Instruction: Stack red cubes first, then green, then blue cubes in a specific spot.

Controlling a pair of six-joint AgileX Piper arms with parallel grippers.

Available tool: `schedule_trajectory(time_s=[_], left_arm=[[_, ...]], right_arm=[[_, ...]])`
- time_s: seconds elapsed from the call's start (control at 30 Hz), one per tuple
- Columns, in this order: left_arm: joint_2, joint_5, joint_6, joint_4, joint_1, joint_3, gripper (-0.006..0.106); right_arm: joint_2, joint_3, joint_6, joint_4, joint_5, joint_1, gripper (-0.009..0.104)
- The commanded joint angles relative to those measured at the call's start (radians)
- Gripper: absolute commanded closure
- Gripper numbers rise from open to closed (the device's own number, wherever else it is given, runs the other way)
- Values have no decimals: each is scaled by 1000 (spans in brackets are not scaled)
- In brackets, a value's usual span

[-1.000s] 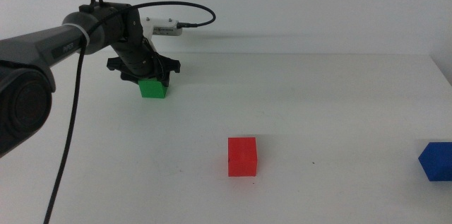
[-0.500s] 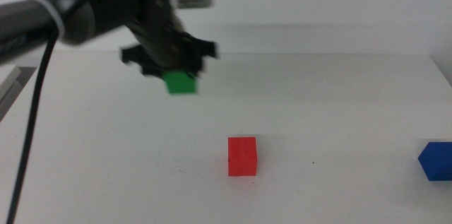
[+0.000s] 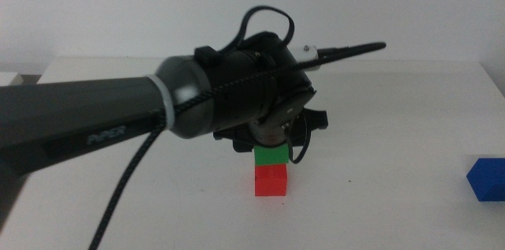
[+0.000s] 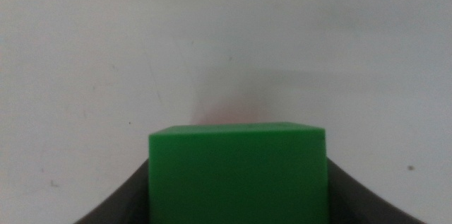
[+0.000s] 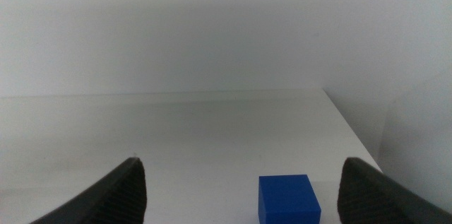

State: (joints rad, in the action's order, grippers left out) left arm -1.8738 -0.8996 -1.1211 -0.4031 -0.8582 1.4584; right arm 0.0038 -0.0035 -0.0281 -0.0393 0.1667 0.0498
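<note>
Next, I release the green cube, now held at or just above the red cube, from my left gripper so that it is placed squarely on top of the red cube (image 3: 272, 168).
The red cube (image 3: 271, 180) sits on the white tabletop near the middle front. My left gripper (image 3: 272, 149) is shut on the green cube (image 3: 271, 154) and holds it directly on top of or just above the red cube; I cannot tell if they touch. In the left wrist view the green cube (image 4: 238, 174) fills the space between the jaws, with a faint red glow behind it. The blue cube (image 3: 487, 179) sits at the table's right edge and also shows in the right wrist view (image 5: 288, 198). My right gripper (image 5: 240, 185) is open and empty, in front of the blue cube.
The left arm's thick body (image 3: 118, 120) and its cable (image 3: 126, 183) cross the left half of the table. The table's right edge (image 3: 493, 76) lies close to the blue cube. White tabletop (image 3: 379, 147) lies between the stack and the blue cube.
My left gripper has lifted the green cube from the back left of the table and carried it right and forward to over the red cube. The red and blue cubes have not moved.
</note>
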Motion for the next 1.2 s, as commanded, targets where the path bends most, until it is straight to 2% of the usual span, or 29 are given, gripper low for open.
schedule_trajectory(time_s=[0.0, 0.27, 0.77, 0.83, 0.87, 0.93, 1.17], left_arm=[[-11, 2, -8, 5, -4, 1, 102], [-44, 6, -8, 34, 0, 1, 102], [-93, 33, 18, 20, 0, 1, 102], [-93, 33, 25, 20, 0, 1, 95], [-93, 33, 35, 20, 0, 1, 78], [-93, 35, 51, 20, 0, 1, 66], [-93, 33, 100, 12, 0, 1, 15]], right_arm=[[-4, 3, -10, 7, -11, -4, 2], [-4, 3, -10, 7, -11, -4, 2], [-4, 3, -10, 7, -11, -4, 2], [-4, 3, -10, 7, -11, -4, 2], [-4, 3, -10, 7, -11, -4, 2], [-4, 3, -10, 7, -11, -4, 2], [-4, 3, -10, 7, -11, -4, 2]])
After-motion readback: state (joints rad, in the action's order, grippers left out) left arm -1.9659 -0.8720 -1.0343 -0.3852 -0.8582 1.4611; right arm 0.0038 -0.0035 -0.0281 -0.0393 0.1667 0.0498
